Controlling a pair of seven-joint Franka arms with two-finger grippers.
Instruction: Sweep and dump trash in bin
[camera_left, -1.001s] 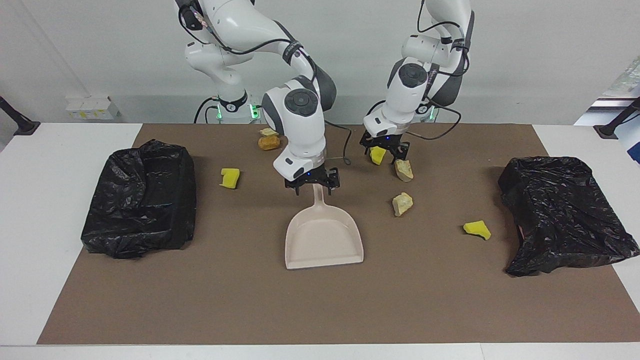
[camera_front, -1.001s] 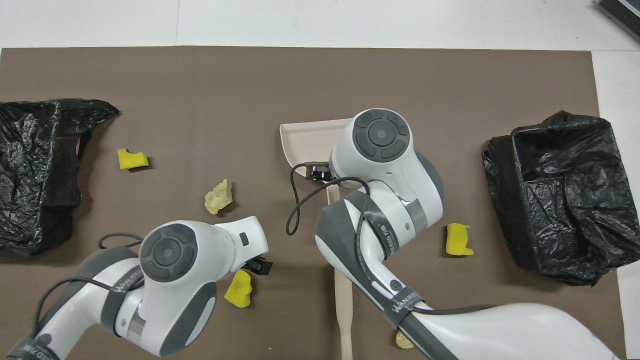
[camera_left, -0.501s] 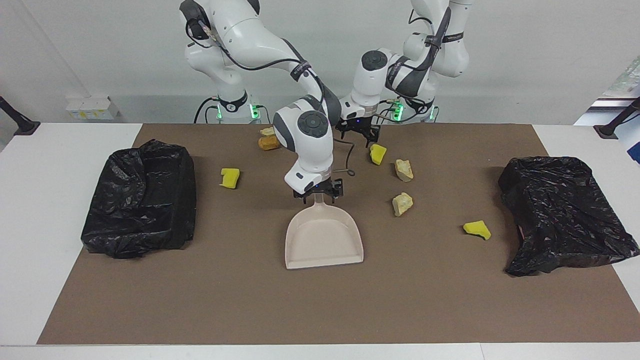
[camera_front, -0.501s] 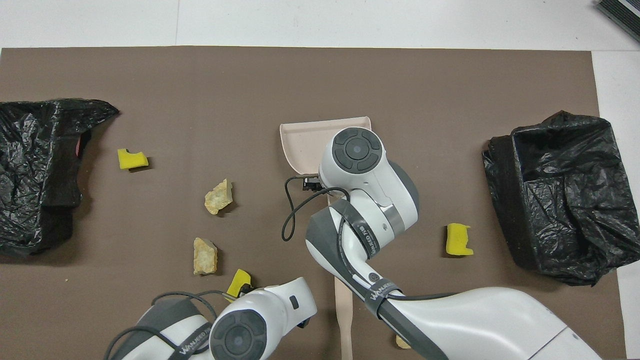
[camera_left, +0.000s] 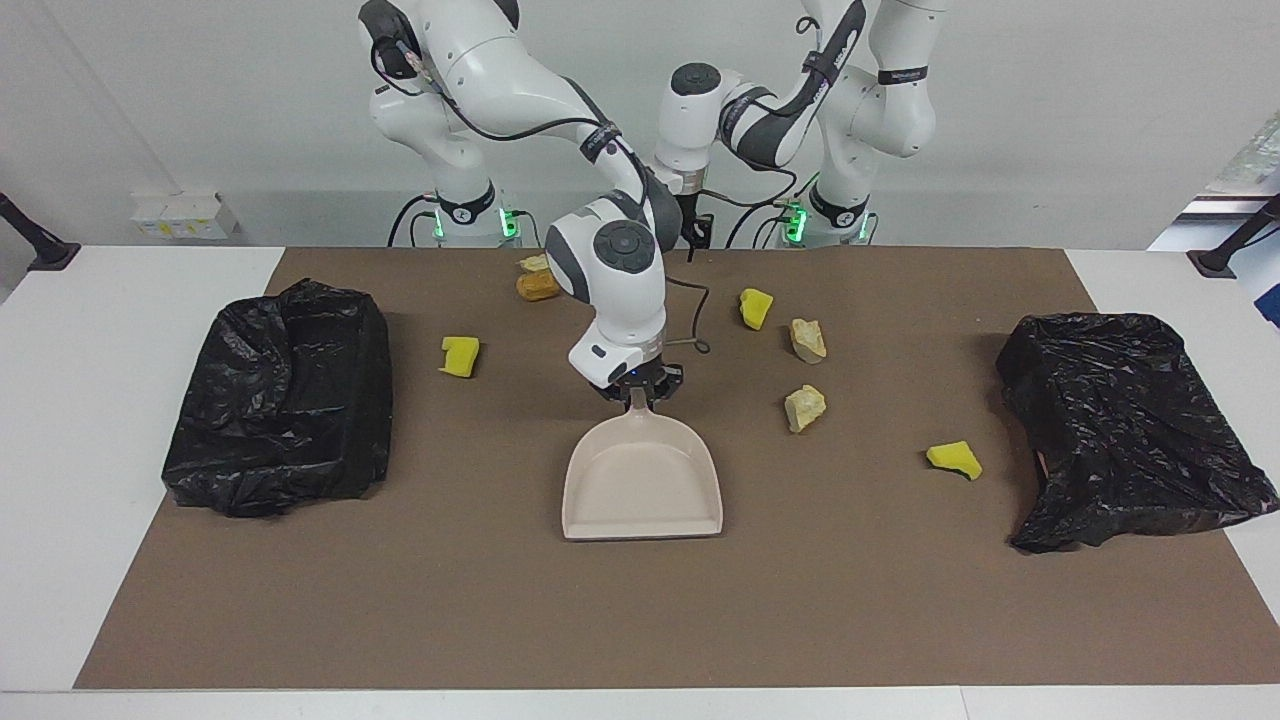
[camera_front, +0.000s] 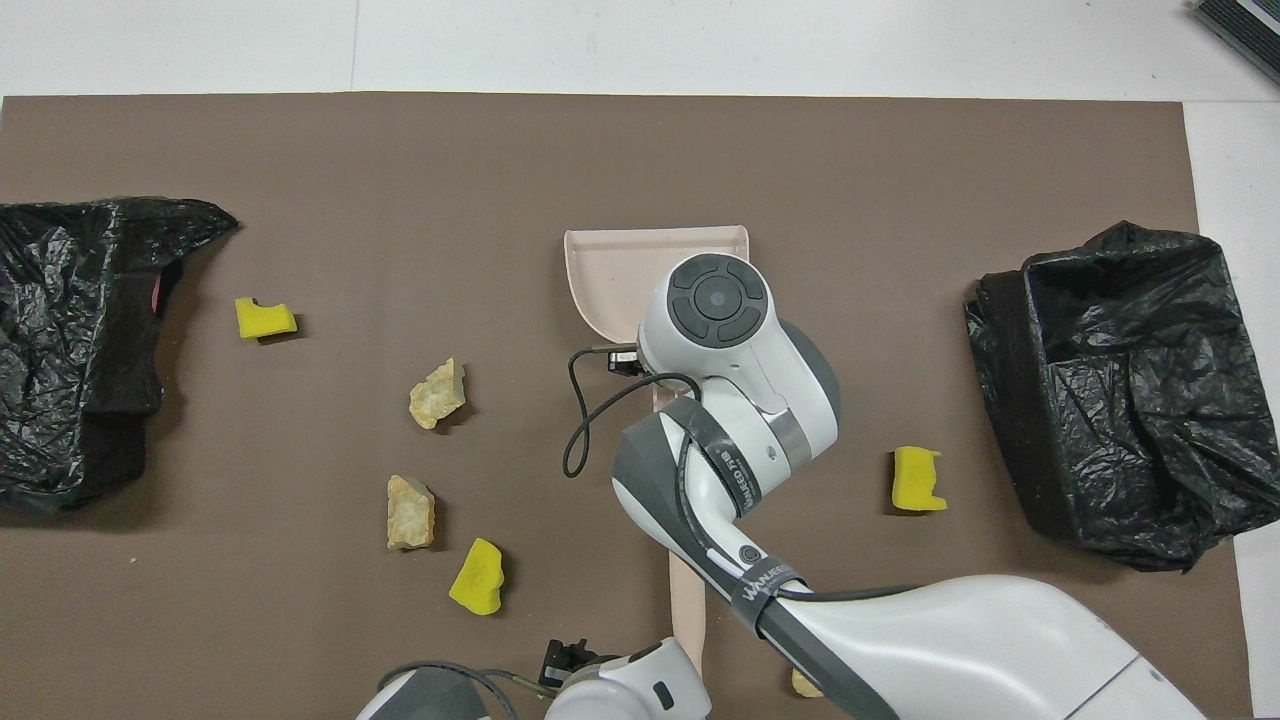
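The near part of the beige strip (camera_front: 695, 658), toward the robots, beyond my right arm's cover, will be gripped by my left gripper.
The beige dustpan (camera_left: 642, 488) (camera_front: 620, 280) lies mid-mat, its mouth facing away from the robots. My right gripper (camera_left: 640, 388) is shut on the dustpan's handle close to the pan; in the overhead view its wrist covers the grip. Several pieces of trash lie loose on the mat: yellow sponge pieces (camera_left: 460, 356) (camera_left: 755, 307) (camera_left: 954, 459), beige chunks (camera_left: 808, 339) (camera_left: 805, 407), and an orange-brown chunk (camera_left: 538, 286) close to the robots. My left gripper (camera_left: 697, 228) hangs open and empty over the mat's edge nearest the robots.
A black-bagged bin (camera_left: 280, 400) (camera_front: 1100, 390) stands at the right arm's end of the mat, its top open. A crumpled black bag (camera_left: 1130, 430) sits at the left arm's end. A beige strip (camera_front: 688, 600) lies under the right arm, running from the pan toward the robots.
The right gripper came down and closed on the dustpan handle, and the pan shifted slightly. The left arm rose and drew back from the yellow sponge toward its base.
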